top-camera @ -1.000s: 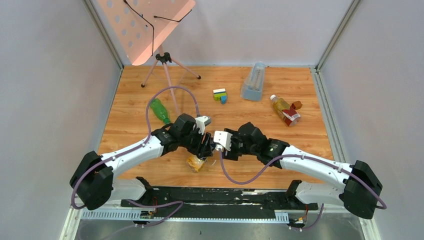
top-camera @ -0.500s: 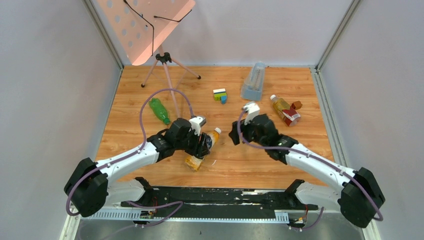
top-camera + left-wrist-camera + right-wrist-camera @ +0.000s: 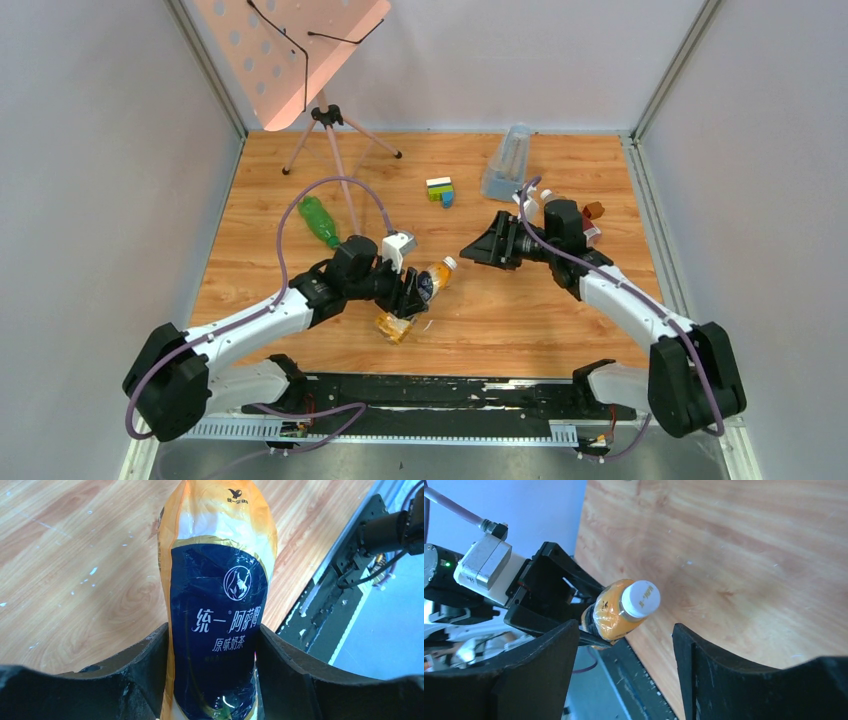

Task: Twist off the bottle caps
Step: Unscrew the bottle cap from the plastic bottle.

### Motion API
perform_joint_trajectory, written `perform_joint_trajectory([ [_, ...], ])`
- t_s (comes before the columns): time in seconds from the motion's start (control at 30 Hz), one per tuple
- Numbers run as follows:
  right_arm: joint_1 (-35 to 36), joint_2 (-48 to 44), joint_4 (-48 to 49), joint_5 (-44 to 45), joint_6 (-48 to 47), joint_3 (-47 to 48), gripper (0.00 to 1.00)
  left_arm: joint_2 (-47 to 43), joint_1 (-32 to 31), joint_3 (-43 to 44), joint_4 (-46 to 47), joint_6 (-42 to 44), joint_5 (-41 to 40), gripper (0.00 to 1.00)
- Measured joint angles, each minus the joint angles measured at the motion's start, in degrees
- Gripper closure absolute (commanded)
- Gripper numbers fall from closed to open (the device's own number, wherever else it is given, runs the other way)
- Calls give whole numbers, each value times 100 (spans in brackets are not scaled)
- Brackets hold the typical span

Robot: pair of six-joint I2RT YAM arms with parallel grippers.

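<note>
I see the amber bottle slanting across my right gripper's line, so I will grip the white cap [image 3: 450, 263] with my right gripper while my left gripper takes hold of the bottle again, straighter.
My left gripper [image 3: 412, 293] is shut on the amber bottle with the dark blue label [image 3: 436, 276], held tilted just above the table, its white cap [image 3: 450, 263] on and pointing right. In the left wrist view both jaws press the bottle's dark label [image 3: 220, 605]. My right gripper [image 3: 476, 251] is open and empty, a short way right of the cap and facing it; its wrist view shows the cap [image 3: 640, 599] ahead between the jaws. The green bottle [image 3: 320, 222] lies at the left. The red-label bottle [image 3: 584, 233] is mostly hidden behind my right arm.
A tall clear bluish container [image 3: 508, 165] and multicoloured toy bricks [image 3: 440, 190] stand at the back. A small reddish-brown block [image 3: 595, 210] lies at the right. A tripod [image 3: 330, 120] with a pink perforated board stands back left. A black rail [image 3: 440, 395] runs along the near edge.
My right gripper let go at the bottle's cap end and drew back to the right, open. My left gripper kept the bottle and swung its capped end rightward.
</note>
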Motion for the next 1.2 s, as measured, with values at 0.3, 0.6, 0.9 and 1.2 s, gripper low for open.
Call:
perform_joint_trajectory([
  [0.3, 0, 841, 616, -1104, 680, 9, 43, 114, 0, 79, 70, 129, 549, 34],
  [0.6, -2, 1405, 741, -1582, 778, 155, 84, 350, 2, 337, 74, 267, 804, 25],
  [0.9, -2, 1552, 719, -1646, 699, 439, 85, 461, -2, 595, -87, 474, 595, 0],
  [1.2, 11, 1537, 55, -693, 675, 494, 89, 125, -81, 540, -87, 686, -855, 0],
])
